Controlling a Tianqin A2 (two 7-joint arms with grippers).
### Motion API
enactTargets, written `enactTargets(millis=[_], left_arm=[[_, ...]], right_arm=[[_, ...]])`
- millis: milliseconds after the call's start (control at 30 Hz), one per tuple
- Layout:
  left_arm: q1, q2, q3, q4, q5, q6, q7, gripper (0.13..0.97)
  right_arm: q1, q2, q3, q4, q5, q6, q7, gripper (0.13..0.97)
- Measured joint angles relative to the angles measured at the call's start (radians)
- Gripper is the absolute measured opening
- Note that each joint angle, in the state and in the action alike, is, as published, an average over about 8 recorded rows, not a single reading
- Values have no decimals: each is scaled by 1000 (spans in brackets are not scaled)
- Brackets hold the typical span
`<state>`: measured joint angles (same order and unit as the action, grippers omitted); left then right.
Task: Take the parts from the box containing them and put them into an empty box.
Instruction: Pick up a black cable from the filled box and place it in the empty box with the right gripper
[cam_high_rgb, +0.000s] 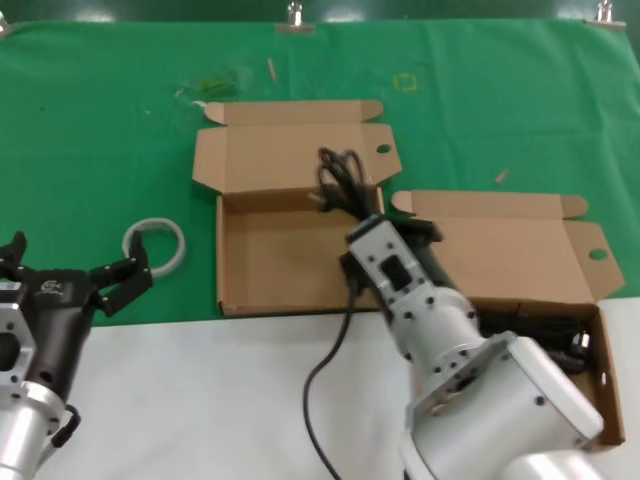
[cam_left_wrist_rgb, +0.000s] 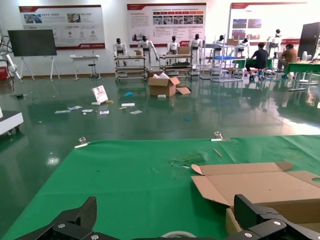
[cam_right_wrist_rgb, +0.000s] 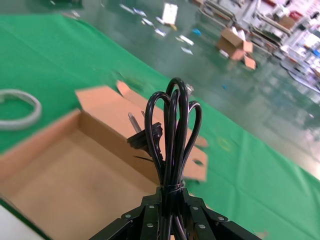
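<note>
My right gripper needs to put the black power cord down on the empty box's bottom (cam_high_rgb: 322, 244) (cam_right_wrist_rgb: 120, 199), toward its side nearest the other box. The cord is still held above that box.
My right gripper (cam_high_rgb: 362, 222) is shut on a bundled black power cord (cam_high_rgb: 339, 178) and holds it above the right rear part of the empty cardboard box (cam_high_rgb: 285, 262). In the right wrist view the cord's loops (cam_right_wrist_rgb: 172, 125) and plug (cam_right_wrist_rgb: 148, 137) stand up out of the shut gripper (cam_right_wrist_rgb: 170, 197), over the box's bare floor (cam_right_wrist_rgb: 75, 185). A loose cable tail (cam_high_rgb: 325, 395) hangs down over the table's front. More black cords (cam_high_rgb: 545, 330) lie in the right box (cam_high_rgb: 520, 255). My left gripper (cam_high_rgb: 112, 283) is open and empty at the front left.
A white ring of tape (cam_high_rgb: 155, 245) lies on the green cloth left of the empty box, just beyond the left gripper; it also shows in the left wrist view (cam_left_wrist_rgb: 179, 234). Both boxes' flaps stand open toward the back. White table surface runs along the front.
</note>
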<state>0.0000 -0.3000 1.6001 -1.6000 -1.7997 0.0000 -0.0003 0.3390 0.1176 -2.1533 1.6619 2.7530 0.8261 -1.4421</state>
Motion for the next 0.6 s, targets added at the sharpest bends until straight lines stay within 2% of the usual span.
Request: enactTargets(millis=[233, 600], left_arm=[[0, 0, 0, 0, 0, 0, 0, 965], [0, 0, 0, 0, 0, 0, 0, 965]], right_arm=[[66, 1, -75, -106, 0, -68, 66, 200], [78, 1, -80, -148, 0, -89, 84, 200]])
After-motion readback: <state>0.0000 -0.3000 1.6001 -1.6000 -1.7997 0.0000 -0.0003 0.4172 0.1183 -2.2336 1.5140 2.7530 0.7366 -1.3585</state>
